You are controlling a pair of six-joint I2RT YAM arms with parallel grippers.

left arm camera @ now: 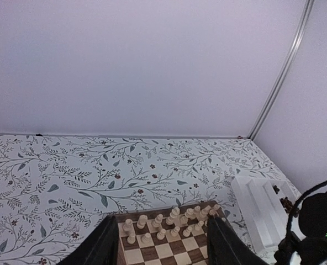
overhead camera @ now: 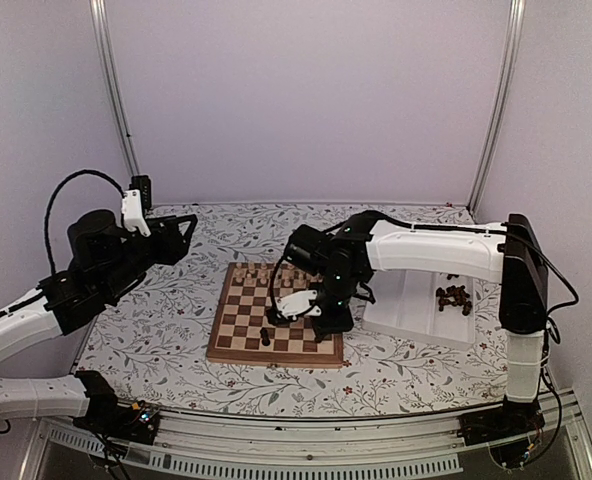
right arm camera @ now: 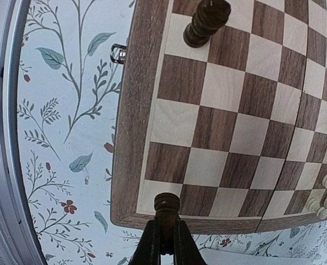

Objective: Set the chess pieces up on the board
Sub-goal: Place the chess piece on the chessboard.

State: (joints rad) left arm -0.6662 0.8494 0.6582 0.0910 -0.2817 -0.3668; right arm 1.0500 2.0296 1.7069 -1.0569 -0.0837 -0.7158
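Observation:
My right gripper needs to let go of the dark chess piece onto the near-row dark square (overhead camera: 310,348) (right arm camera: 167,162) that sits beside the tray-side corner square.
The board (overhead camera: 238,318) lies mid-table, with pale chessmen (left arm camera: 169,223) along its far rows. One dark chess piece (overhead camera: 265,337) stands on its near row, also visible in the right wrist view as a dark piece (right arm camera: 206,21). My right gripper (right arm camera: 167,225) is shut on another dark chess piece (right arm camera: 167,205), held upright above the board's near right corner (right arm camera: 136,212). From above, the right gripper (overhead camera: 328,325) hangs over that corner. My left gripper (overhead camera: 181,235) is raised left of the board, open and empty; its fingers (left arm camera: 105,245) frame the far rows from a distance.
A white ridged tray (overhead camera: 416,310) sits right of the board and holds several more dark pieces (overhead camera: 454,297). The tablecloth is floral-patterned. A metal rail (overhead camera: 306,440) runs along the near edge. A small metal clasp (right arm camera: 117,53) sticks out of the board's near side.

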